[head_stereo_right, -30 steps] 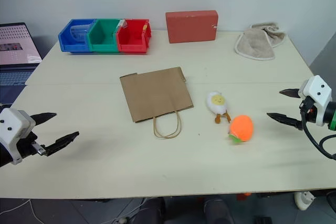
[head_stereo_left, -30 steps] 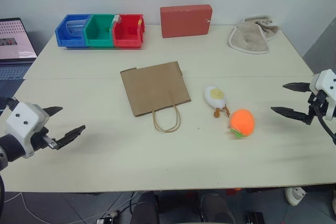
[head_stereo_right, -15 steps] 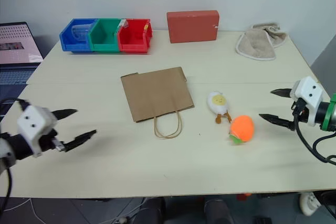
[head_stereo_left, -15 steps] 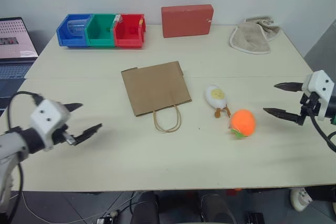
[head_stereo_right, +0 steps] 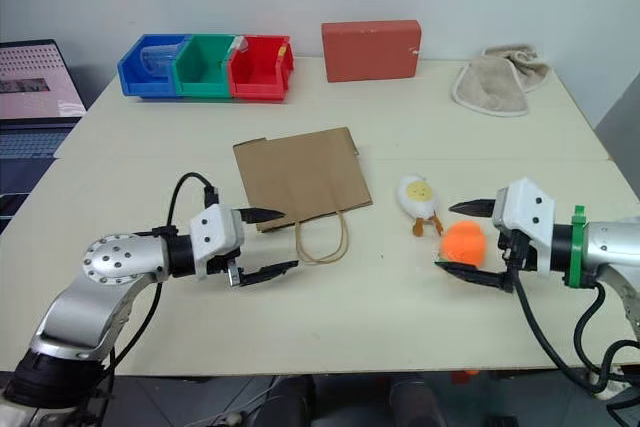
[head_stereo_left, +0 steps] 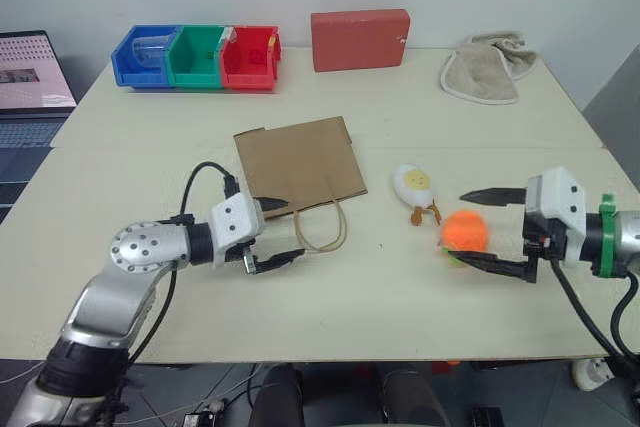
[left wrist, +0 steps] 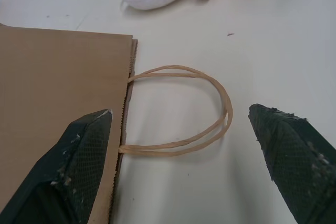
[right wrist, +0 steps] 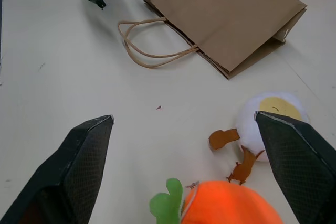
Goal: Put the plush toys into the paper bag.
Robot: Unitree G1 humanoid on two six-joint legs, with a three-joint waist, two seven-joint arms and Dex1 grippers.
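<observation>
The paper bag is lying flat with its handles stacked together, so the robot's left gripper will pinch just the upper handle's bend [left wrist: 226, 103] and raise it to open the bag.
The brown paper bag [head_stereo_left: 298, 160] lies flat mid-table, its twine handles [head_stereo_left: 320, 227] toward the front edge. The white egg plush toy [head_stereo_left: 412, 184] lies to the bag's right, and the orange fruit plush toy [head_stereo_left: 464, 231] sits just in front of it. My left gripper [head_stereo_left: 285, 230] is open at the bag's mouth, one finger over the bag's edge and the other beyond the handle loop [left wrist: 210, 87]. My right gripper [head_stereo_left: 463, 227] is open with a finger on each side of the orange toy [right wrist: 231, 203]. Nothing is held.
Blue, green and red bins [head_stereo_left: 195, 55] stand at the back left. A red box [head_stereo_left: 360, 39] is at the back centre and a beige towel [head_stereo_left: 490, 67] at the back right. A laptop [head_stereo_left: 35, 72] sits off the table's left.
My left gripper swung right from the table's left side to the bag's handles. My right gripper moved left from the table's right edge until its open fingers flanked the orange toy.
</observation>
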